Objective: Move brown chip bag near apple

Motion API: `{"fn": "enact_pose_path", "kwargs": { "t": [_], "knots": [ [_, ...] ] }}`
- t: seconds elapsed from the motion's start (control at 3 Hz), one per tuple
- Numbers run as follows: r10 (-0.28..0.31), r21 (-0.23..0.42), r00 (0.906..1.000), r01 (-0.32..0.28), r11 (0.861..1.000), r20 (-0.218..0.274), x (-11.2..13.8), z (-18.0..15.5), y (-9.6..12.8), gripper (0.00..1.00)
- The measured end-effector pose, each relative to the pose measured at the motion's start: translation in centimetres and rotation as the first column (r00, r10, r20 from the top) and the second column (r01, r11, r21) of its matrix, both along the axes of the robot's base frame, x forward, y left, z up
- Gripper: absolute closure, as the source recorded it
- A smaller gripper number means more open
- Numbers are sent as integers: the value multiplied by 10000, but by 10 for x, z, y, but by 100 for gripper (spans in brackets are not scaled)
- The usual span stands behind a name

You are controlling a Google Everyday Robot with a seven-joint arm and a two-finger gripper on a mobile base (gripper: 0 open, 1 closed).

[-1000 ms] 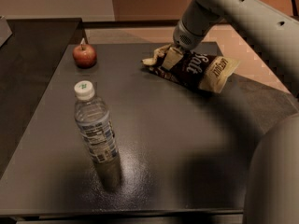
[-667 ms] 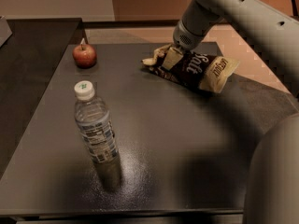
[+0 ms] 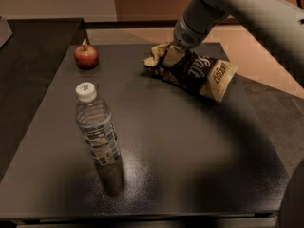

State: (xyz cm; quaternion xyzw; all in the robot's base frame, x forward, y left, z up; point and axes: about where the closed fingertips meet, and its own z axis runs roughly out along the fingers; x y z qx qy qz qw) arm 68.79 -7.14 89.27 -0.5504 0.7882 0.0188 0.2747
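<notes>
Next, I set the brown chip bag down with my gripper along the table's back edge, close beside the red apple (image 3: pixel 145 48).
The brown chip bag (image 3: pixel 202 72) lies on the dark table (image 3: pixel 190 146) at the back right, its cream ends pointing left and right. My gripper (image 3: pixel 172 56) reaches down from the upper right and is shut on the bag's left part, near its crumpled left end. The small red apple (image 3: pixel 86 57) stands at the back left of the table, well apart from the bag, with bare tabletop between them.
A clear water bottle (image 3: pixel 97 132) with a white cap stands upright at the front left. My arm (image 3: pixel 247 8) crosses the upper right. A darker side surface (image 3: pixel 28 51) adjoins the table on the left. The table's front edge is close below.
</notes>
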Motion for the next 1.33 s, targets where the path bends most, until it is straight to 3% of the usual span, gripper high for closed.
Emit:
{"fn": "enact_pose_path", "kwargs": {
  "t": [0.67,1.33],
  "knots": [
    [1089,-314,9890,-1063,9938,996,-2,35,34,100],
    [2172,-723,9654,-2087,9753,1439,24,57,81,100]
  ]
}}
